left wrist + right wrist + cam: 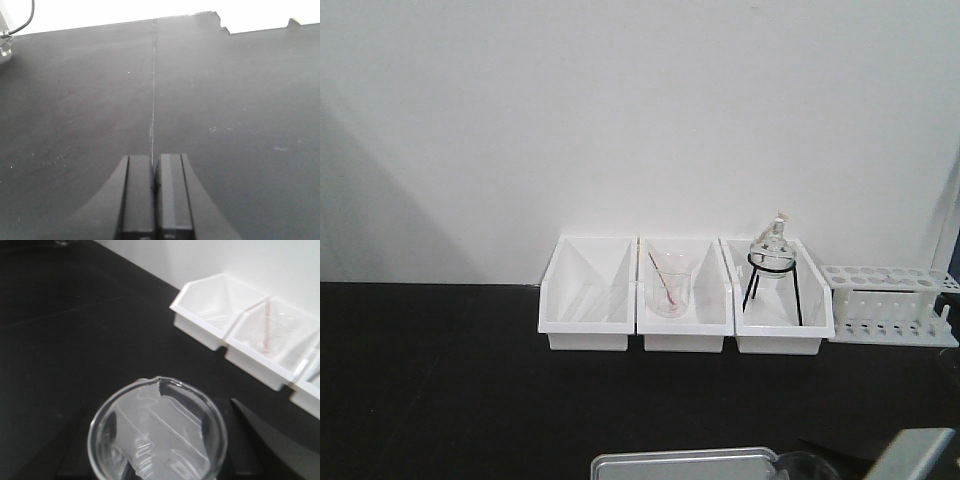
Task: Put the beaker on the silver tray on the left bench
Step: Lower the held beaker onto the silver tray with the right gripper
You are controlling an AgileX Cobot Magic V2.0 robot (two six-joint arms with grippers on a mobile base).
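Note:
Next, I release the beaker with my right gripper on the silver tray's side nearer the white test-tube rack [726, 473].
The small clear beaker [157, 432] fills the lower part of the right wrist view, rim up, between my right gripper's [159, 407] dark fingers [255, 435], which are closed against its sides. Pale grey metal shows through its glass. In the front view the beaker's rim [807, 466] peeks in at the bottom edge, just right of the silver tray [685, 463], with part of the right gripper [917, 452] beside it. My left gripper [154, 165] is shut and empty over the plain black bench [90, 100].
Three white bins [685, 295] stand against the back wall. The middle one holds a beaker with a pink rod [670, 290], the right one a round flask on a black wire stand [772, 265]. A white test-tube rack [890, 305] stands at the far right.

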